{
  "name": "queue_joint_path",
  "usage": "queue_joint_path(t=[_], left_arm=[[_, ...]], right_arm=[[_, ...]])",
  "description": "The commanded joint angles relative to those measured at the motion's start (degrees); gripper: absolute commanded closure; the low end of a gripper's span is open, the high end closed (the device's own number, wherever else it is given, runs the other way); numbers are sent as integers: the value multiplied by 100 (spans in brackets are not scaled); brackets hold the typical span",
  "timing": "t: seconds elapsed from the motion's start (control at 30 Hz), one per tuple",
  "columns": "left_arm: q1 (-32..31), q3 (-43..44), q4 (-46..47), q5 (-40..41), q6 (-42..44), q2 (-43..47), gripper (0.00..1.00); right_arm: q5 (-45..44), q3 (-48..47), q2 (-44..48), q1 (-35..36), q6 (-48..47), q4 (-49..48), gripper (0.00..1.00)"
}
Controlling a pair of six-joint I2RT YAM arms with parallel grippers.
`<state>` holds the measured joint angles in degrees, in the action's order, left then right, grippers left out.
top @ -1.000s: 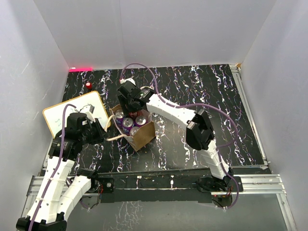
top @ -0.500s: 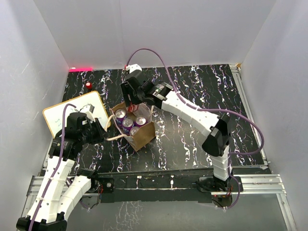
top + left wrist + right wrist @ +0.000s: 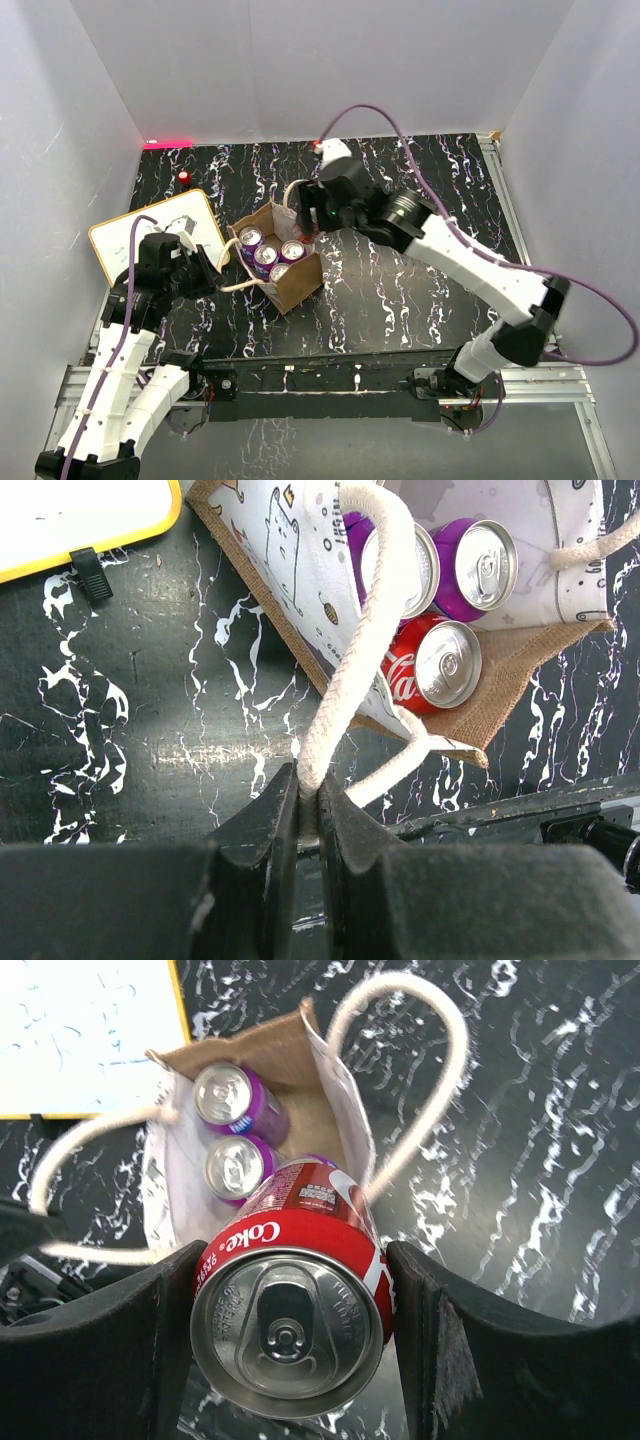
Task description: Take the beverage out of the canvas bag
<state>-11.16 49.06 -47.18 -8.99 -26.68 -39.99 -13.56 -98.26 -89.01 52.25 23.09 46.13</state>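
Next, I release the red Coke can from my right gripper on bare table across the bag from the whiteboard point(image 3: 401, 241).
The canvas bag point(image 3: 297, 284) stands open left of the table's middle, with several cans inside: purple ones point(image 3: 265, 256) and a red Coke can point(image 3: 435, 665). My left gripper point(image 3: 308, 802) is shut on the bag's near cream handle point(image 3: 355, 650) and holds it in a slack curve to the bag's left; it also shows in the top view point(image 3: 207, 270). My right gripper point(image 3: 290, 1305) is shut on a red Coke can point(image 3: 290, 1310), held upright above the bag's far right side. In the top view the right gripper point(image 3: 312, 222) hangs over the bag's far handle point(image 3: 292, 195).
A yellow-rimmed whiteboard point(image 3: 155, 235) lies left of the bag, with a black clip point(image 3: 92, 572) on its edge. A small red object point(image 3: 183, 177) sits at the back left. White walls close three sides. A metal rail point(image 3: 380, 375) runs along the near edge.
My right gripper has risen out of the bag with the red Coke can and moved right and back. The left gripper still holds the handle; the bag stays put.
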Motion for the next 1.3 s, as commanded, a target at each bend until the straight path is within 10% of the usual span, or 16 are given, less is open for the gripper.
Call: queue_joint_path(t=[0.0, 0.27, 0.57, 1.27], left_arm=[[64, 22, -107, 127, 38, -38, 97], [61, 16, -115, 117, 40, -91, 97], [63, 22, -116, 144, 30, -56, 97], [107, 9, -108, 153, 22, 21, 96]], right_arm=[[-793, 659, 1150, 13, 214, -342, 93], [-2177, 2900, 2688, -188, 626, -323, 93], [-939, 4589, 2505, -2059, 438, -1151, 93], [508, 2586, -166, -4032, -352, -2201, 91]])
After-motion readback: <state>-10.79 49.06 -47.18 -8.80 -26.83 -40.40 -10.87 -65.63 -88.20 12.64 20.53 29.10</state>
